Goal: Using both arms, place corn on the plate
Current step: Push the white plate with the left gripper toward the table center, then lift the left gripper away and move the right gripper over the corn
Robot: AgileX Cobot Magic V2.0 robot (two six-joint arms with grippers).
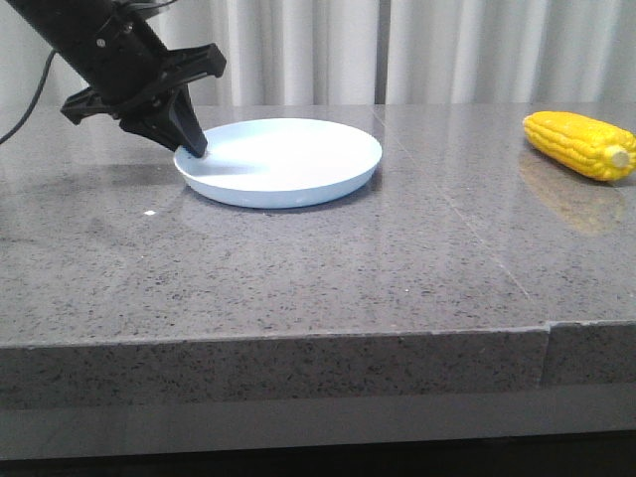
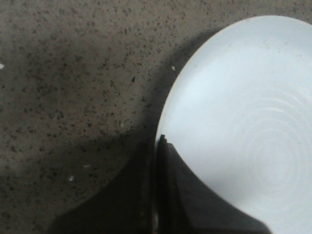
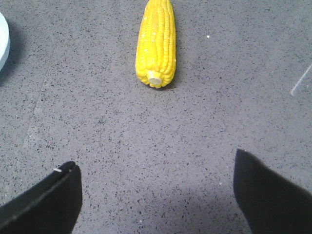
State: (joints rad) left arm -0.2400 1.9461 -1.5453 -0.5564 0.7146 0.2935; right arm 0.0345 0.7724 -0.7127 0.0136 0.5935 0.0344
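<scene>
The robot's right gripper will next go to the middle of the yellow corn point(image 1: 577, 144) point(image 3: 156, 43), between the corn's stub end and its other end, and close there.
The pale blue-white plate point(image 1: 298, 189) sits on the grey stone table, left of centre. My left gripper point(image 1: 194, 149) is shut on the plate's left rim; in the left wrist view the gripper point(image 2: 157, 146) pinches the rim of the plate point(image 2: 234, 122), one finger inside and one outside. The yellow corn point(image 1: 581, 144) lies on the table at the far right. In the right wrist view my right gripper point(image 3: 156, 165) is open and empty, and the corn point(image 3: 156, 41) lies ahead of it, stub end toward the jaws, well apart from them. The right gripper is out of the front view.
The table's front edge point(image 1: 298, 338) runs across the lower front view. White curtains point(image 1: 447, 50) hang behind the table. A sliver of the plate's rim point(image 3: 2, 41) shows at the edge of the right wrist view.
</scene>
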